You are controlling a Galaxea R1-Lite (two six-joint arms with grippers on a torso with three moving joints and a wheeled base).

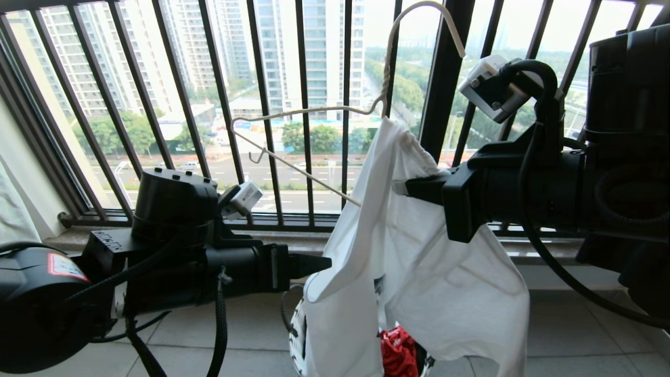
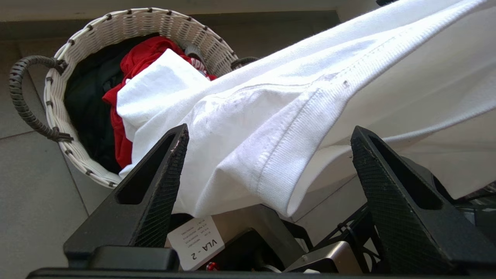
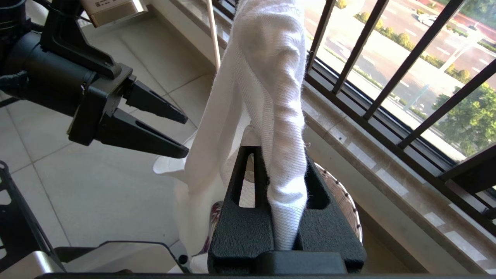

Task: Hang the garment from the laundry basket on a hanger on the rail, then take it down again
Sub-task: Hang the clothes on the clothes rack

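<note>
The garment's ribbed collar hangs well below the hanger's loose end, so my left gripper will pinch the collar's sagging fold (image 1: pixel 315 291), pull it wide and raise it over that end.
The white garment (image 1: pixel 445 293) hangs bunched from one end of the thin cream hanger (image 1: pixel 293 112), just below its twisted neck. Its lower folds reach down into the laundry basket (image 2: pixel 128 23). My right gripper (image 3: pixel 277 155) comes in from the right and is shut on a twisted fold of the garment (image 3: pixel 267 58) high up. My left gripper (image 2: pixel 269 131) stands open at the cloth's left edge, lower down. The ribbed collar of the garment (image 2: pixel 290 97) lies loose between its fingers (image 2: pixel 170 170). The hanger's hook runs up to the top of the head view, and the rail is out of view.
A red garment (image 2: pixel 135 66) and dark cloth lie in the basket (image 1: pixel 296 335), which stands on the tiled floor (image 1: pixel 251 324). The black barred window railing (image 1: pixel 303 104) and its stone sill (image 1: pixel 293 241) run close behind the hanger. Both arms fill the lower left and right of the head view.
</note>
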